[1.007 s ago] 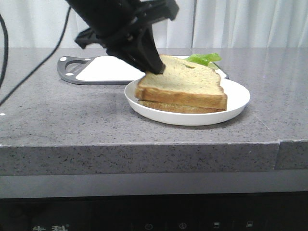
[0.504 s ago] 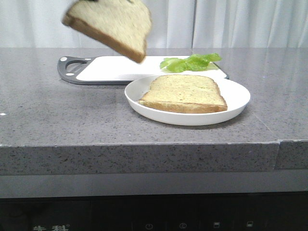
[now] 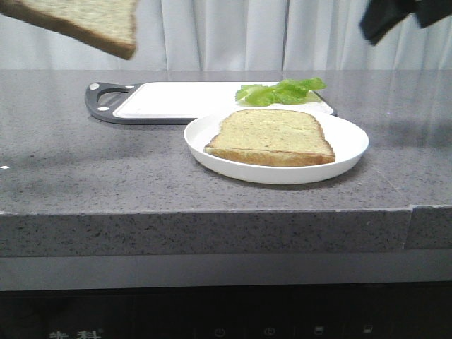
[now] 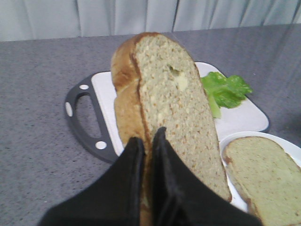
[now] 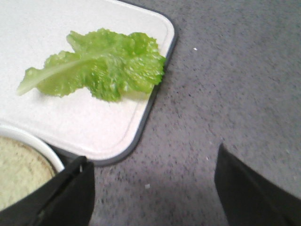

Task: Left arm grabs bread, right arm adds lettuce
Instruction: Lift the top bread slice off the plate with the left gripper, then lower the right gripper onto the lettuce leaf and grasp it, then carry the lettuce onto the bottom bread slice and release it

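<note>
The lettuce on the white cutting board is next for my right gripper, which should go to it and pinch its middle (image 3: 291,88) (image 5: 110,65), where the pale stem meets the leafy part.
The bread (image 3: 88,21) hangs high at the top left of the front view; its arm is out of frame there. In the left wrist view my left gripper (image 4: 146,137) is shut on the bread (image 4: 174,108), which stands on edge between the fingers. A second slice (image 3: 272,135) lies on the white plate (image 3: 353,152). The lettuce (image 3: 281,92) lies on the right end of the white cutting board (image 3: 176,102). My right gripper (image 5: 153,157) is open and empty above the grey counter just off the board's corner, near the lettuce (image 5: 99,68). Part of the right arm (image 3: 395,14) shows at top right.
The cutting board has a dark grey rim and a handle (image 3: 102,99) at its left end. The plate stands in front of the board, near the counter's front edge (image 3: 212,215). White curtains hang behind the counter.
The left arm has lifted the top slice off the plate and carried it up and to the left. The right arm has come into the front view at the top right.
</note>
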